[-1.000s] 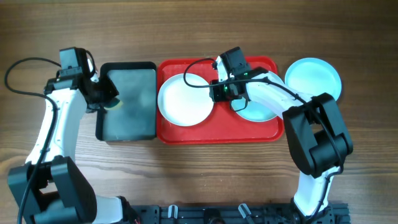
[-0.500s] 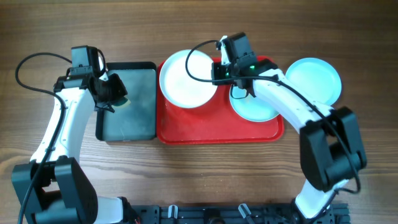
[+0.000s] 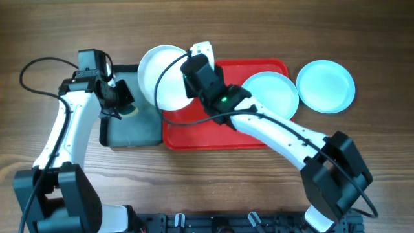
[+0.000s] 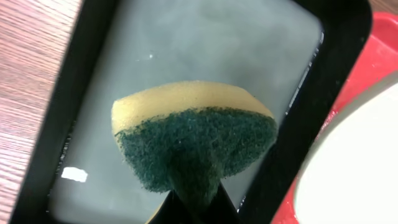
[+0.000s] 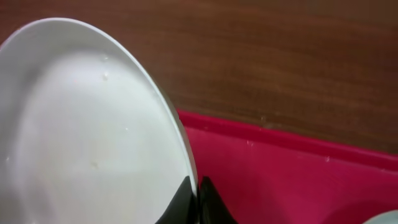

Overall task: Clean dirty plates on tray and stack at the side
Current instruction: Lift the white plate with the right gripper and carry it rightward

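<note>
Next, my right gripper lets go of the white plate on top of the aqua plate (image 3: pixel 325 86) that lies on the wooden table.
My right gripper (image 3: pixel 192 83) is shut on the rim of the white plate (image 3: pixel 162 74) and holds it tilted up over the gap between the red tray (image 3: pixel 213 133) and the black tray (image 3: pixel 129 129). In the right wrist view the plate (image 5: pixel 81 130) fills the left and my fingers (image 5: pixel 196 196) pinch its edge. My left gripper (image 3: pixel 121 102) is shut on a yellow and green sponge (image 4: pixel 193 140) above the black tray (image 4: pixel 186 50). One aqua plate (image 3: pixel 272 96) lies on the red tray. Another aqua plate (image 3: pixel 326 85) lies on the table to the right.
The black tray has a grey inside (image 4: pixel 249 62) and stands left of the red tray (image 5: pixel 298 180). The white plate's edge (image 4: pixel 354 162) shows at the right of the left wrist view. Wooden table (image 3: pixel 207 188) lies all around.
My right gripper has carried the white plate to the left, off the red tray's middle, and tilted it up. My left gripper with the sponge has shifted slightly right over the black tray.
</note>
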